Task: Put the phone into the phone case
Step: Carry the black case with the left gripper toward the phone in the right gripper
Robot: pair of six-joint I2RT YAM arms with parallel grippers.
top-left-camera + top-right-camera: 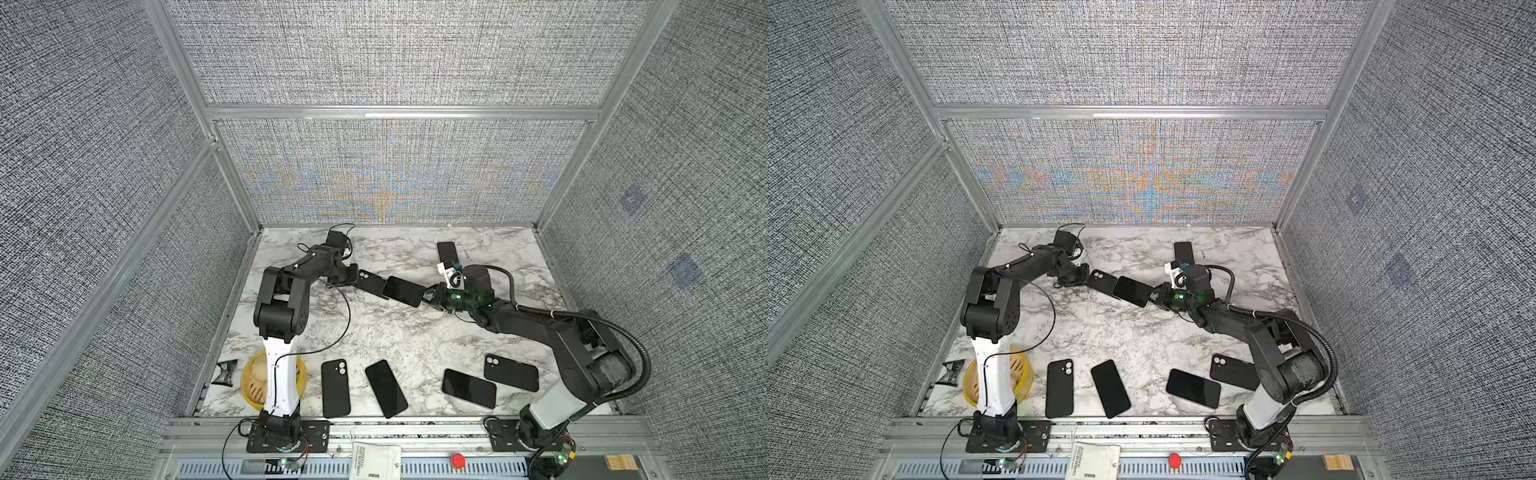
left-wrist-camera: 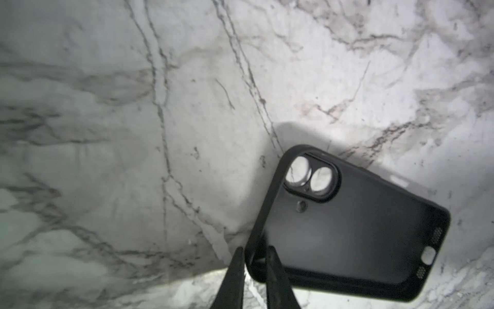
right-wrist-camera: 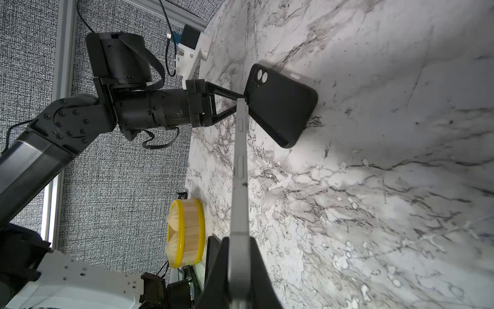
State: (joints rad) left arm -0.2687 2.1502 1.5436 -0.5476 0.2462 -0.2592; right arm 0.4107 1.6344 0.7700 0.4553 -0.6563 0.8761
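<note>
The robot's left gripper holds the slanting phone case by a corner, so it should take the phone case's rim nearer the camera cutout (image 2: 269, 207) and set the phone case down flat.
In both top views the black phone case (image 1: 371, 282) (image 1: 1102, 281) hangs just above the marble table, its camera cutout towards the left arm. My left gripper (image 1: 353, 277) (image 2: 255, 248) is shut on it, one finger on each side of its rim near a corner; the left wrist view shows the case (image 2: 347, 227) from its hollow side. The phone (image 1: 404, 291) (image 1: 1133, 291) has its dark screen up and overlaps the case's near end. My right gripper (image 1: 428, 297) (image 3: 238, 238) is shut on the phone's other end. The right wrist view sees the phone's silver side (image 3: 239, 174) edge-on, reaching to the case (image 3: 280, 104).
Along the table's front lie another case (image 1: 336, 388), a phone (image 1: 385, 388), a further phone (image 1: 468, 388) and a case (image 1: 511, 372). One more phone (image 1: 447, 251) lies at the back right. A yellow steamer basket (image 1: 254, 384) stands by the left arm's base.
</note>
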